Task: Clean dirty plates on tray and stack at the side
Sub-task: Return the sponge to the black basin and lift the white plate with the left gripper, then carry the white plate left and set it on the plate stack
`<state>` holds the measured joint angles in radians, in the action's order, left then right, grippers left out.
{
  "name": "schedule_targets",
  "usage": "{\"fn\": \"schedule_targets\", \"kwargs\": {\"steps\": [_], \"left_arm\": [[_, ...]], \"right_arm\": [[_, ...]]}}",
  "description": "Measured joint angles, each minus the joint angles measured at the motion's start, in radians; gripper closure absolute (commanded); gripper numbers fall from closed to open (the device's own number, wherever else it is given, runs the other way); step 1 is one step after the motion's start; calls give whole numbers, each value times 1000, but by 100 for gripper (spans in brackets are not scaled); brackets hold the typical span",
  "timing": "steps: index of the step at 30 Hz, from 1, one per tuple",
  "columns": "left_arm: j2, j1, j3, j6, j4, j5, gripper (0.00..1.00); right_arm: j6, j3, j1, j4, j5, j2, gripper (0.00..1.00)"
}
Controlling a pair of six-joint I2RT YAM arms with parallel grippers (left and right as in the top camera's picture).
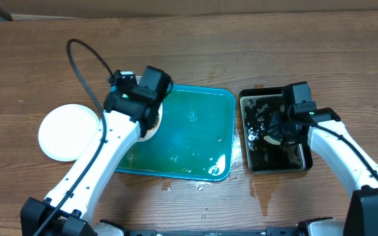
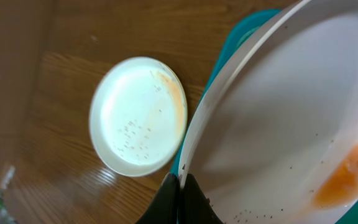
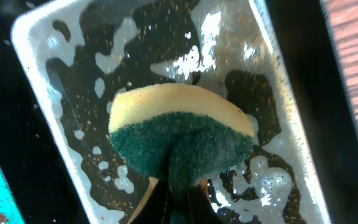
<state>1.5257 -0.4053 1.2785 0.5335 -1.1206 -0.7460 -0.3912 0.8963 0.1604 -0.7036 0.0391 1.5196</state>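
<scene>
Next, my left gripper releases the smeared white plate, leaving it on top of the other white plate (image 1: 73,132) (image 2: 142,116) that is beside the teal tray.
My left gripper (image 2: 180,186) is shut on the rim of a white plate (image 2: 291,112), held tilted over the left end of the teal tray (image 1: 195,131). An orange-brown smear (image 2: 347,180) and dark specks mark the plate's inside. From overhead, only a sliver of this plate (image 1: 151,130) shows under the arm. A second white plate (image 1: 69,132) lies flat on the table left of the tray, with a faint orange streak near its rim. My right gripper (image 3: 179,193) is shut on a yellow-and-green sponge (image 3: 179,130), held over the black tray.
The narrow black tray (image 1: 300,160) right of the teal tray holds foamy, speckled water. Water drops and puddles lie on the teal tray's floor and on the wood in front of both trays. A black cable loops above the left arm.
</scene>
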Motion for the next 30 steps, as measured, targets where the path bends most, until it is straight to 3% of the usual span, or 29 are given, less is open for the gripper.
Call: {"fn": "schedule_targets", "kwargs": {"steps": [12,30], "left_arm": [[0,-249,0,-271,150,-253,96],[0,-269,0,-325,149,-306,96]], "right_arm": [[0,-3,0,15,-36,31,96],[0,-3,0,14,-40,31,96]]}}
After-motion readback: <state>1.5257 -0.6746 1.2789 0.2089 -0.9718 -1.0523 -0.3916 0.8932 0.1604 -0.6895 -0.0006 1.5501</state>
